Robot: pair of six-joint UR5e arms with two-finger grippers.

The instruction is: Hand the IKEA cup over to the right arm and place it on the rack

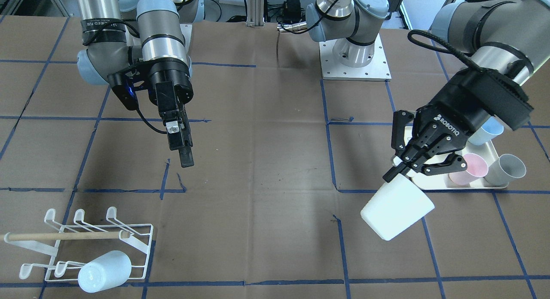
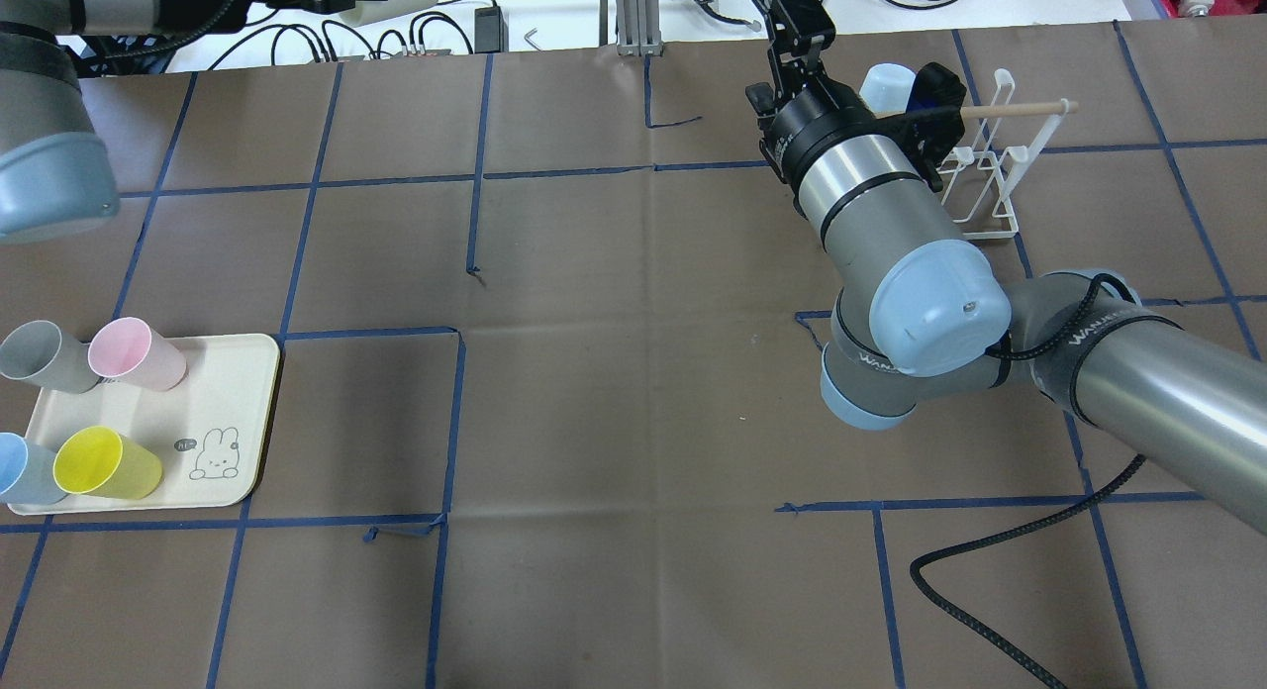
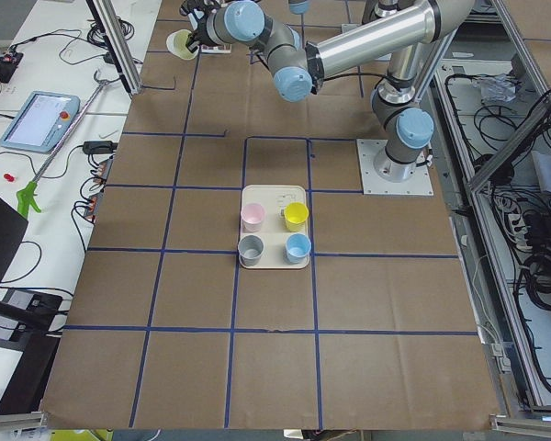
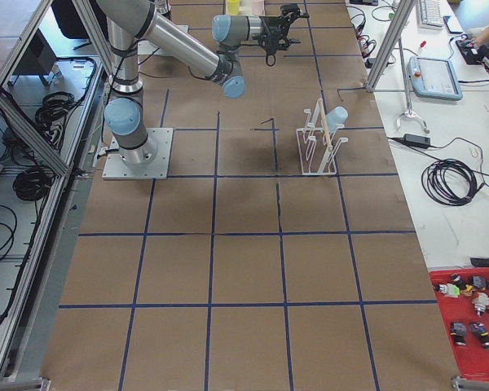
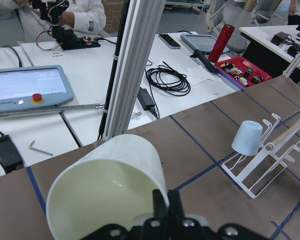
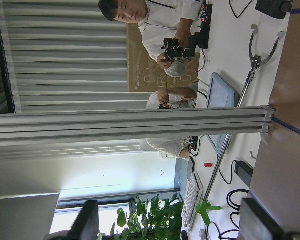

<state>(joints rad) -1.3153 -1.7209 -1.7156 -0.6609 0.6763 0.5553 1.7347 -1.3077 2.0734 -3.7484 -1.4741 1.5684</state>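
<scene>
Next, my left gripper releases the white IKEA cup in my right gripper above the table between rack and tray [image 1: 276, 161].
My left gripper [image 1: 408, 170] is shut on the rim of a white IKEA cup [image 1: 396, 212] and holds it tilted in the air, beside the tray. In the left wrist view the cup [image 5: 105, 187] shows its open mouth, with a fingertip [image 5: 162, 207] pinching the rim. My right gripper [image 1: 185, 158] hangs above the table, apart from the cup, and the right wrist view shows its fingers [image 6: 89, 220] spread open with nothing between them. The white wire rack [image 1: 133, 243] with a wooden dowel stands at the table's front, and a light-blue cup [image 1: 105, 271] sits upside down on one prong.
A cream tray [image 2: 223, 372] with a bunny drawing holds a grey cup [image 2: 40, 357], a pink cup [image 2: 134, 352], a blue cup [image 2: 20, 468] and a yellow cup [image 2: 104, 463]. People work at a bench beyond the table's edge. A black cable [image 2: 990, 610] lies near the right arm.
</scene>
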